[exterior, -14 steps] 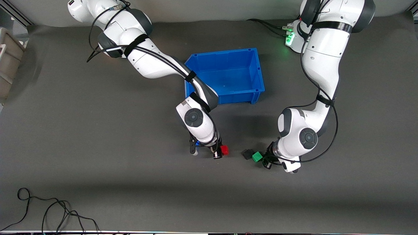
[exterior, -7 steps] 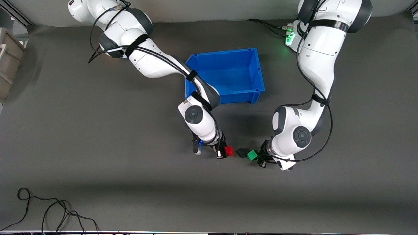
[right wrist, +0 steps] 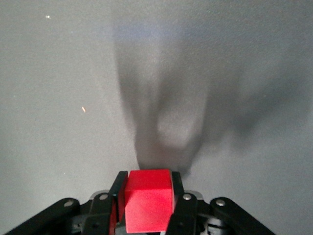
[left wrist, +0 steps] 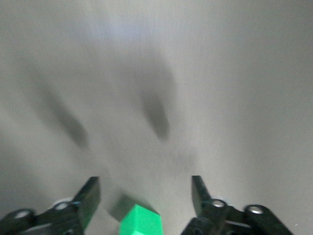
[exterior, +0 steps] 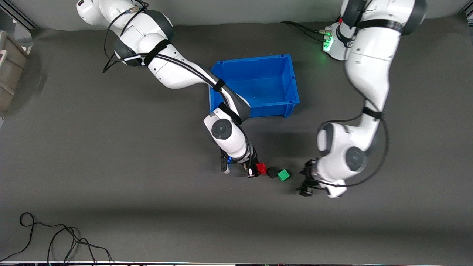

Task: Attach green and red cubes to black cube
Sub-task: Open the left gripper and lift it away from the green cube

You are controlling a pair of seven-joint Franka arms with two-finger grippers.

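My right gripper needs to set the red cube down and release it on the grey table (exterior: 266, 177), against the side of the black cube that is toward the front edge.
The black cube (exterior: 272, 172) lies on the grey table between the red cube (exterior: 262, 168) and the green cube (exterior: 283, 175), touching both as far as I can see. My right gripper (exterior: 255, 170) is shut on the red cube (right wrist: 148, 200) and holds it against the black cube. My left gripper (exterior: 305, 181) is open and stands apart from the green cube, toward the left arm's end of the table. In the left wrist view the green cube (left wrist: 141, 221) lies between the spread fingers (left wrist: 88, 201), touching neither.
An empty blue bin (exterior: 258, 85) stands farther from the front camera than the cubes, under the right arm. A grey container (exterior: 9, 70) sits at the right arm's end of the table. A black cable (exterior: 55, 236) lies near the front edge.
The left gripper pushed the green cube and black cube toward the red cube, then let go and drew back. The right gripper moved the red cube up to the black cube.
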